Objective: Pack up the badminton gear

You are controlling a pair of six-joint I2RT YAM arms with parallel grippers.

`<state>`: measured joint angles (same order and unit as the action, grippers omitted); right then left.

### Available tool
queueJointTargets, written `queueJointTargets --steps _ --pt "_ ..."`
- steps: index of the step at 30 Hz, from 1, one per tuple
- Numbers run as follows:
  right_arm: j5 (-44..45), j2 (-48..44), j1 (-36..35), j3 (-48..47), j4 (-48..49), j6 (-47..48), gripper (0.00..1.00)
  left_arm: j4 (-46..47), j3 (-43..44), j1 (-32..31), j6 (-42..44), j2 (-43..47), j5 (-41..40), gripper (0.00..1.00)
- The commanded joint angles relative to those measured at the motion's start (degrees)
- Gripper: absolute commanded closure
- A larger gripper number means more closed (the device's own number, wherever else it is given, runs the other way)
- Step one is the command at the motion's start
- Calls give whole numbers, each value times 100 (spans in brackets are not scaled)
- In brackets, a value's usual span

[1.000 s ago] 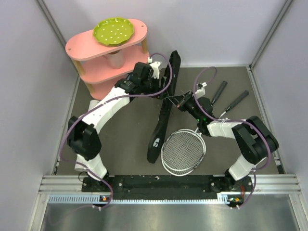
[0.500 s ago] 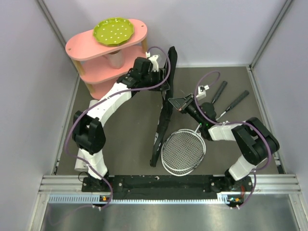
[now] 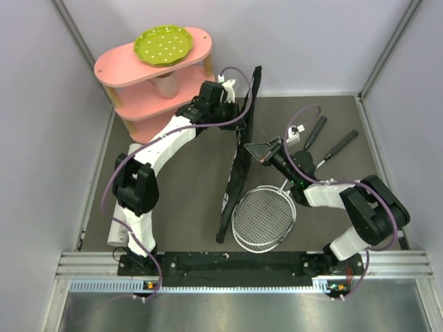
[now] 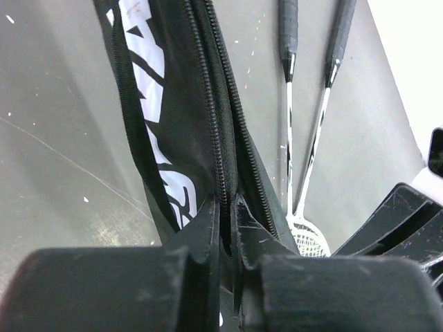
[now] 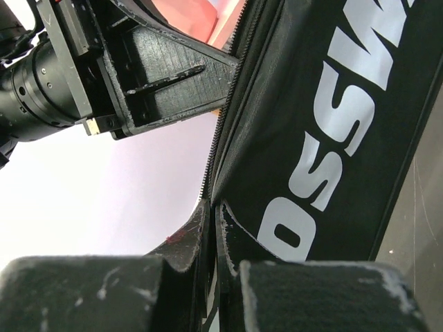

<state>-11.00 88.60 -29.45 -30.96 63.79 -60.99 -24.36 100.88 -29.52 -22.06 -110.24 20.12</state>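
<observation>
The edges of the bag's zipper are close together, so I should use my right gripper to take the zipper edge on the rackets' side (image 4: 250, 155) and spread the bag's opening before getting a racket.
The black bag (image 3: 239, 162) with white lettering stands on its long edge, running from the back wall toward the front. My left gripper (image 3: 242, 114) is shut on its zipper edge (image 4: 227, 214) near the far end. My right gripper (image 3: 252, 149) is shut on the same bag edge (image 5: 213, 218) near its middle, and the lettered side (image 5: 332, 131) fills the right wrist view. Two silver rackets lie right of the bag, heads (image 3: 263, 218) stacked and black handles (image 3: 315, 131) pointing to the back right. In the left wrist view, both rackets' shafts (image 4: 304, 159) show beyond the bag.
A pink tiered shelf (image 3: 124, 69) with a green dotted plate (image 3: 161, 45) stands at the back left. What looks like a white tube (image 3: 130, 149) lies along the left side, mostly behind my left arm. Grey walls close in on three sides.
My left gripper has closed on the bag's zipper edge and shifted right and back. The bag's far end now stands higher and more upright. The right gripper keeps its grip.
</observation>
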Motion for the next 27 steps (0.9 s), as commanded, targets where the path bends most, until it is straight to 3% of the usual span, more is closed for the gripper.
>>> queueJointTargets --steps 1,3,4,6,7,10,13,24,27 --pt "-156 -404 -17 2 363 175 100 -33 344 34 413 46 19 100" --pt "-174 -553 -25 -15 -49 254 100 -51 345 34 606 194 62 100" --pt "-165 -632 -17 -59 -286 324 93 -43 318 25 676 265 114 100" --pt "-51 -948 -25 -234 -1644 649 81 -34 266 8 852 484 194 100" --pt "-7 -1045 -25 -583 -2181 824 69 -25 187 -10 896 564 220 100" --pt "116 -1187 -25 -1321 -3879 1413 51 28 -23 -19 958 854 431 100" --pt "309 -1169 -34 -1895 -4980 1923 44 98 -226 -28 906 1091 423 100" --pt "1082 -722 -297 -3089 -6553 2038 42 186 -420 -159 598 1470 274 100" --pt "1627 -589 -508 -3389 -7073 2065 51 -7 -359 -221 650 1557 -60 100"
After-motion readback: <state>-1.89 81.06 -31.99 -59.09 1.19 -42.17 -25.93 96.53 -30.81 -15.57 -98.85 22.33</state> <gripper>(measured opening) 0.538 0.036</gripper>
